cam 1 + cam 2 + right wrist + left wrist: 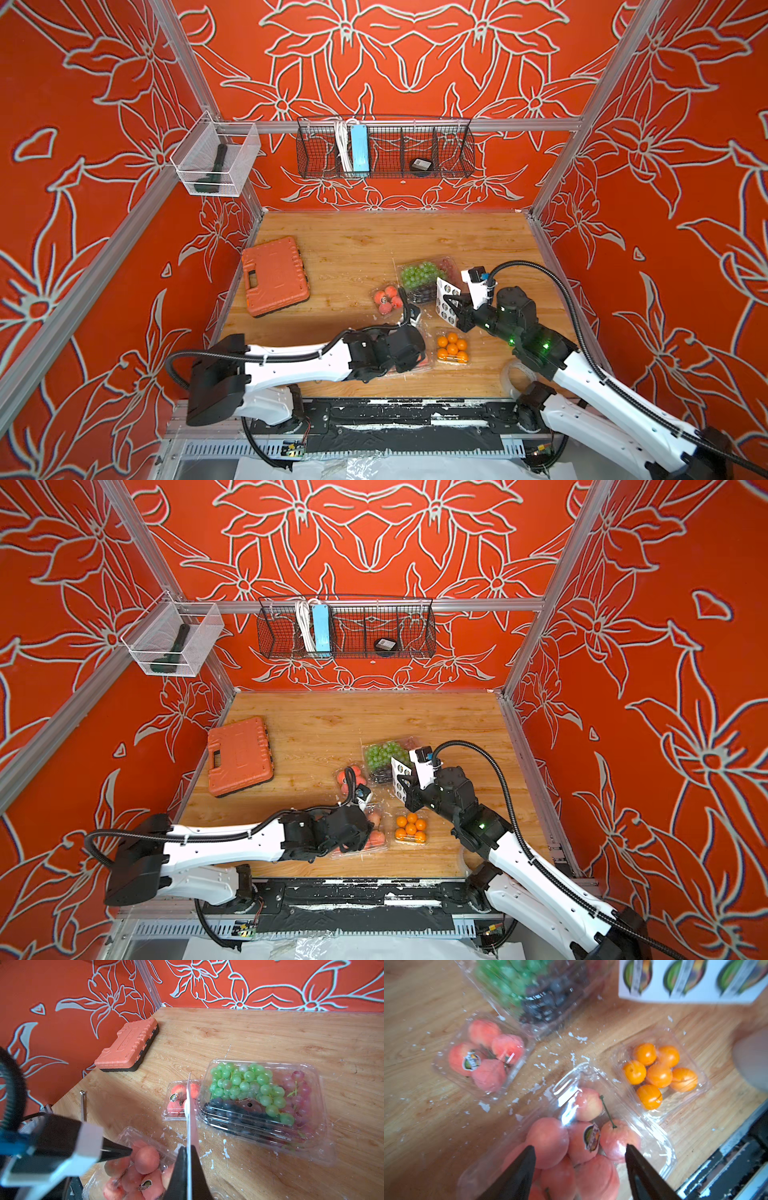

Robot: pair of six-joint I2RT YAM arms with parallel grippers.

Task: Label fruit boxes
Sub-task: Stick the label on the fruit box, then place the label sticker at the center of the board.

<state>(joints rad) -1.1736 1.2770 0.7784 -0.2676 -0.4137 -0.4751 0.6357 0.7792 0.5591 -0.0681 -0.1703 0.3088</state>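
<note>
The robot's left gripper will next move to the white sticker sheet's free edge (437, 305) (672, 999), opposite the fingers of the right gripper, and close there.
In the left wrist view my left gripper (579, 1147) is open just above the large box of peaches (581, 1105), nothing between its fingers. A round sticker (591, 1136) sits on that lid. The small box of peaches (481, 1057) also carries a sticker (471, 1061). No sticker shows on the box of oranges (660, 1072) or on the box of green and dark grapes (259, 1095). My right gripper (189, 1149) is shut on the white sticker sheet (446, 299), held on edge in the air between the grapes box (424, 274) and the oranges box (452, 349).
An orange tool case (274, 276) lies at the table's left side. White paper flecks (577, 1039) are scattered among the boxes. A black wire basket (386, 149) hangs on the back wall and a mesh bin (216, 160) on the left wall.
</note>
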